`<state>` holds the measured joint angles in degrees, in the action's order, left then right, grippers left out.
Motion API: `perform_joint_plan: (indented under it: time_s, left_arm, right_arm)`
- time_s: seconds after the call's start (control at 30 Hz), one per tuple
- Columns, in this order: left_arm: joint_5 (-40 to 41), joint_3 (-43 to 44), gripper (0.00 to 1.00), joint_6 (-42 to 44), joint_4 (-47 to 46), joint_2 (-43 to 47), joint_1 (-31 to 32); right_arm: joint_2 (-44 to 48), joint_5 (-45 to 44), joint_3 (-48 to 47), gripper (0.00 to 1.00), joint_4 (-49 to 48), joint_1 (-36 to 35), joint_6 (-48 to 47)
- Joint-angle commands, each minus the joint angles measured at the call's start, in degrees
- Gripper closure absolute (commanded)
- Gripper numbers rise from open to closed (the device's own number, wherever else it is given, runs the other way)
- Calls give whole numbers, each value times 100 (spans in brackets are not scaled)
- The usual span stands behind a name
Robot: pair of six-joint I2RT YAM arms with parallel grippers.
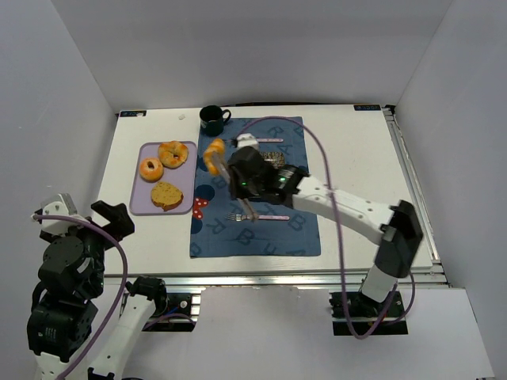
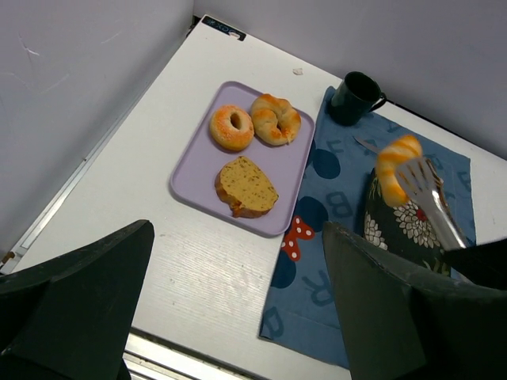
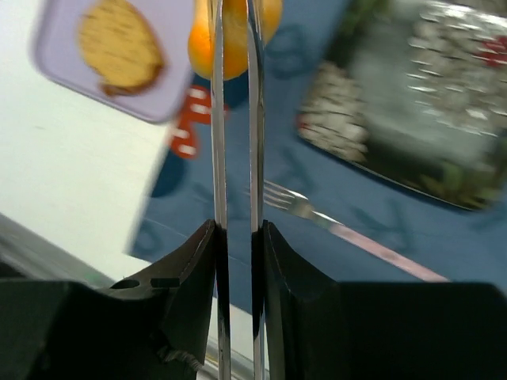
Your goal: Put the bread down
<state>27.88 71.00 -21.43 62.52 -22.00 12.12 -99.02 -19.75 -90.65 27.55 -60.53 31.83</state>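
The right gripper will release the orange glazed bread on the dark floral plate's side (image 1: 245, 176) (image 3: 386, 71) toward the purple tray.
My right gripper (image 1: 247, 188) (image 3: 235, 237) is shut on a pair of metal tongs (image 3: 235, 119) (image 2: 432, 202). The tongs pinch an orange glazed bread (image 1: 214, 154) (image 2: 396, 162) (image 3: 234, 39) and hold it in the air over the mat, left of the dark floral plate (image 1: 275, 159) (image 2: 396, 226) (image 3: 396, 119). The plate sits on a blue placemat (image 1: 261, 233). My left gripper (image 1: 111, 218) (image 2: 238, 317) hangs open over the table's near left with nothing between its fingers.
A purple tray (image 1: 139, 202) (image 2: 190, 166) left of the mat holds a sugared ring (image 1: 151, 169), a twisted roll (image 1: 173, 153) and a bread slice (image 1: 167, 195). A dark mug (image 1: 212, 119) stands at the mat's far corner. A fork (image 1: 265, 216) (image 3: 348, 229) lies on the mat.
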Motion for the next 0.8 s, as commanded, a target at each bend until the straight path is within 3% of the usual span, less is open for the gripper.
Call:
perform_joint_plan:
  time_s: [0.0,0.13,0.3,0.77]
  left_arm:
    - [-90,203,2,78,-56,-94,19]
    - [-37,230,2,95,-91,-112,19]
    - [-37,239,2,95,-82,-191,19]
    - [-46,212,2,86,-91,-314,19]
  right_arm:
    - [787,339,793,100,-540,593,-818]
    - [1236,577,1365,100,-645,964,-1363]
    - [1053,937,1551,100,-804,1298,-1636]
    - [349,1140,1770,100,-980,1580,-1408]
